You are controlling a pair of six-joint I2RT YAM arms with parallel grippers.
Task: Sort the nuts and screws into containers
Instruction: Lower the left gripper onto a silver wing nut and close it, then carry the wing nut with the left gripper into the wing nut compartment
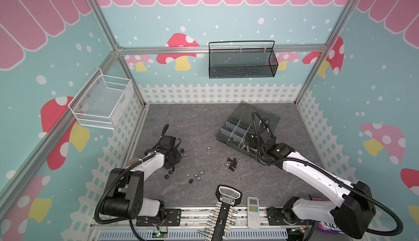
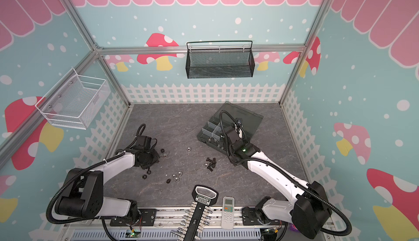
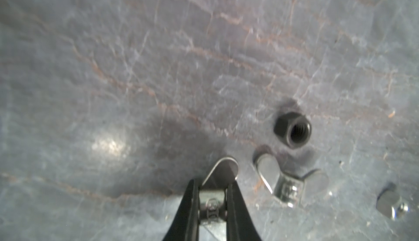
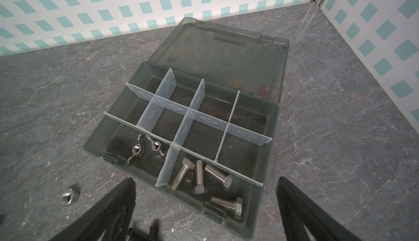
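My left gripper is going to let go of the silver wing nut, still low over the table, beside the wing nuts in the organiser box (image 1: 224, 137), near its outer corner.
In the left wrist view my left gripper (image 3: 213, 183) is shut on a silver wing nut (image 3: 212, 200), low over the table. A second wing nut (image 3: 288, 183), a black hex nut (image 3: 293, 130) and a silver nut (image 3: 392, 204) lie beside it. My right gripper (image 4: 205, 181) hangs open at the front edge of the open organiser box (image 4: 275, 119). One of its containers holds several silver screws (image 4: 217, 176); the neighbouring one holds two wing nuts (image 4: 145, 150). In a top view, black screws (image 1: 232, 162) and loose nuts (image 1: 198, 176) lie mid-table.
A thread checker (image 1: 223, 215) and a white remote (image 1: 253, 212) lie at the table's front edge. A black mesh basket (image 1: 242, 63) hangs on the back wall and a white wire basket (image 1: 102, 101) on the left wall. Several silver nuts sit between the arms.
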